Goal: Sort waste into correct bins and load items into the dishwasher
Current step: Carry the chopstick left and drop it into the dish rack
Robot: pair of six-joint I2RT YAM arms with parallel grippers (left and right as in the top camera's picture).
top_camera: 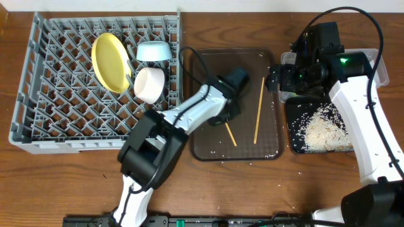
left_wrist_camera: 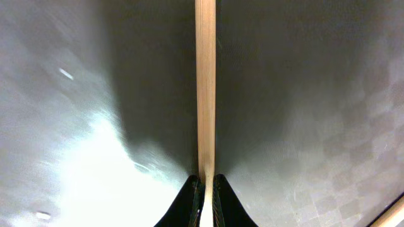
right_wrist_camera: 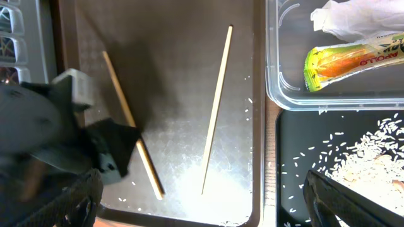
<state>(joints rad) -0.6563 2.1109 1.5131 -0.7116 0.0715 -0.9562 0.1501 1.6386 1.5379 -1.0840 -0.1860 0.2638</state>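
Note:
My left gripper will let go of the chopstick in the grey dish rack (top_camera: 171,92), between the white bowl and the side of the brown tray.
Two wooden chopsticks lie on the dark brown serving tray (top_camera: 208,148). My left gripper (top_camera: 228,118) is shut on the left chopstick (left_wrist_camera: 204,82) low over the tray, also seen in the right wrist view (right_wrist_camera: 126,110). The other chopstick (top_camera: 259,110) lies free to its right (right_wrist_camera: 218,107). My right gripper (right_wrist_camera: 208,208) is open and empty above the tray's right edge (top_camera: 278,79). The clear tub (right_wrist_camera: 271,63) holds the green-and-yellow wrapper (right_wrist_camera: 353,60) and white napkin (right_wrist_camera: 353,19). The black tray (top_camera: 293,126) holds rice scraps (top_camera: 325,126).
The grey dish rack (top_camera: 69,101) at the left holds the yellow plate (top_camera: 110,60), the light blue bowl (top_camera: 153,50) and a white bowl (top_camera: 149,84). A few rice grains lie scattered on the brown tray and the wooden table (top_camera: 63,183).

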